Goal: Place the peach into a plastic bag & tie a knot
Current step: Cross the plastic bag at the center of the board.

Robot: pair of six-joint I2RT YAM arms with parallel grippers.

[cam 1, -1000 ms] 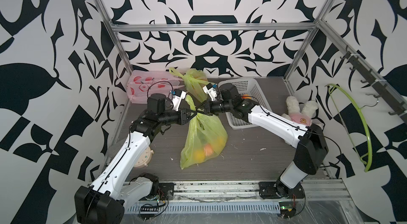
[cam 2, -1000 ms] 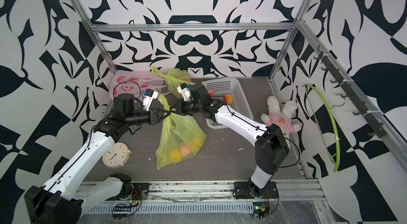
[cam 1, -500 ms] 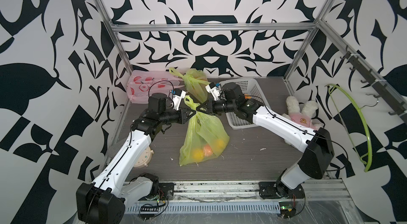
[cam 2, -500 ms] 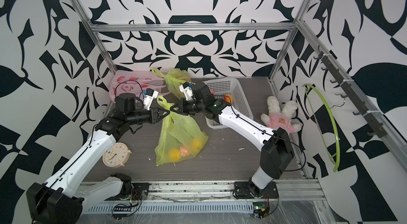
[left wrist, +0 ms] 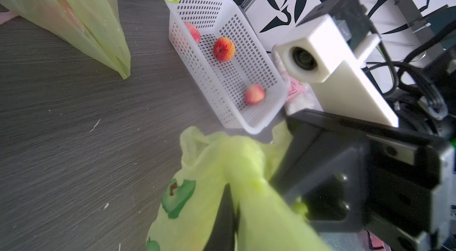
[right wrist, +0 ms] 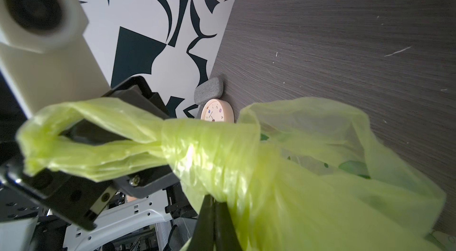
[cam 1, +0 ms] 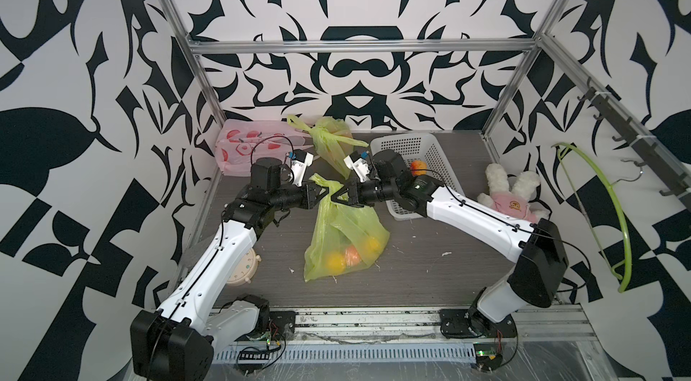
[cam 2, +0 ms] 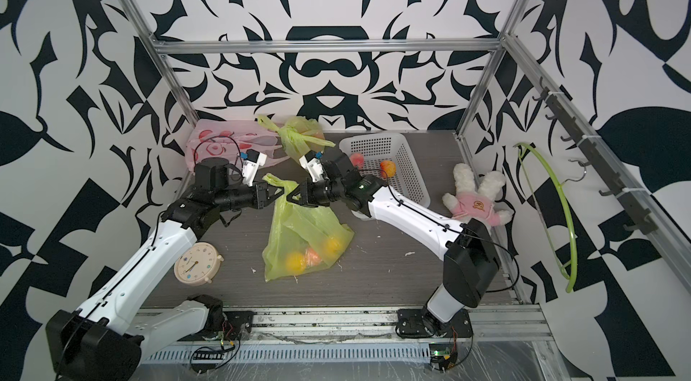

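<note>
The twisted neck wraps my left fingers; they should open, slip free, then pinch the bag (cam 1: 333, 210) just below it.
A light green plastic bag (cam 1: 336, 233) (cam 2: 299, 237) lies mid-table, its top pulled up. Inside it an orange-pink peach (cam 1: 351, 253) sits between two yellow fruits. My left gripper (cam 1: 322, 194) (cam 2: 278, 194) is shut on one bag handle, and my right gripper (cam 1: 336, 197) (cam 2: 291, 197) faces it, shut on the other. In the right wrist view the handles wrap round each other into a twisted neck (right wrist: 209, 151) just above my right gripper (right wrist: 213, 203). In the left wrist view green plastic covers most of my left gripper (left wrist: 233, 212).
A white basket (cam 1: 430, 158) at the back right holds more peaches (left wrist: 224, 49). Behind lie a tied green bag (cam 1: 331, 139) and a pink bag (cam 1: 246, 143). A clock (cam 1: 245, 267) sits near my left arm, with a plush toy (cam 1: 512, 195) and green hanger (cam 1: 613, 210) at right.
My left gripper's jaws have shut on the bag handle. The two grippers have stayed close together, and the bag's top is bunched up between them.
</note>
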